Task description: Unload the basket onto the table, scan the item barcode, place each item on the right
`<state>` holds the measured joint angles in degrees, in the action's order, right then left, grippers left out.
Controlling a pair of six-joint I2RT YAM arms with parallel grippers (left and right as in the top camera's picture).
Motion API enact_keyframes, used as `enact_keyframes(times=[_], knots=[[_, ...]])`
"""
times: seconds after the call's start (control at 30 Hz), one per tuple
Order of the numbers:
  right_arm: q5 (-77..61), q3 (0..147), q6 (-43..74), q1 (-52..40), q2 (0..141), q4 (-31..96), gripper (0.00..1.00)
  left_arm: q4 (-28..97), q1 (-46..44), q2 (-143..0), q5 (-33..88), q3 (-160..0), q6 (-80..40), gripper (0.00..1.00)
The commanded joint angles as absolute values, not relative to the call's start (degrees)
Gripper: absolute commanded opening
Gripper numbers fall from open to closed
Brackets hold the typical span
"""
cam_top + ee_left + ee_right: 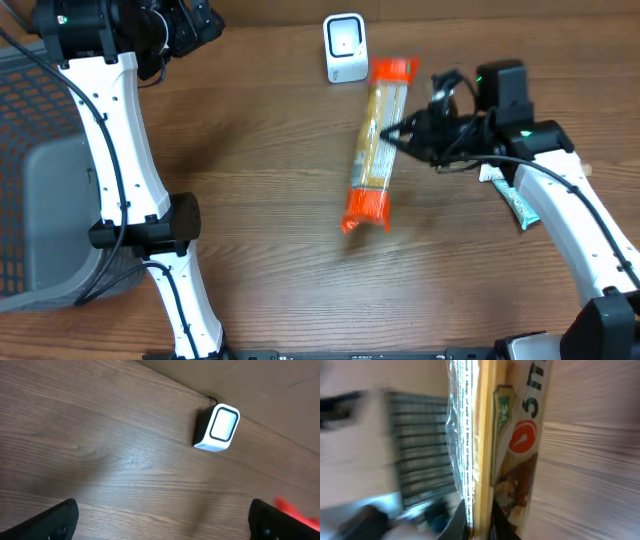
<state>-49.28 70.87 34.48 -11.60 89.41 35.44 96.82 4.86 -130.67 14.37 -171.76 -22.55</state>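
Observation:
The spaghetti packet is pinched by one long edge in my right gripper, so I need to lay it flat and grip across its labelled side (380, 156) from above before scanning.
The item is a long clear packet of spaghetti (375, 140) with orange ends, lifted off the table and pointing toward the white scanner box (345, 48). My right gripper (397, 133) is shut on the packet's right edge near its middle. In the right wrist view the black fingers (465, 520) pinch the packet (512, 435), which fills the centre. I cannot make out its barcode. My left gripper (190, 25) hovers at the back left, open and empty. In the left wrist view its fingertips (57, 522) stand far apart, with the scanner (218, 428) ahead.
A grey mesh basket (40, 150) takes up the left side of the table. A small green and white packet (518, 205) lies under my right arm. The packet's orange end (297, 512) shows at the lower right of the left wrist view.

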Motion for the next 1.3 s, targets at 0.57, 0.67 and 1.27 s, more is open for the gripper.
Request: enact_keyframes(times=[0.57, 0.67, 1.27], knots=[[-20.29, 72.44, 24.73, -21.12, 107.72, 36.69, 0.31, 96.79, 4.47, -130.39, 14.61, -171.85, -23.16, 1.00], [-18.65, 72.44, 21.93, -19.16, 107.72, 39.27, 0.61, 96.79, 4.47, -130.39, 14.61, -171.85, -23.16, 1.00], [-31.14, 72.44, 19.07, -16.78, 117.34, 34.24, 0.92, 96.79, 4.47, -130.39, 14.61, -171.85, -23.16, 1.00]])
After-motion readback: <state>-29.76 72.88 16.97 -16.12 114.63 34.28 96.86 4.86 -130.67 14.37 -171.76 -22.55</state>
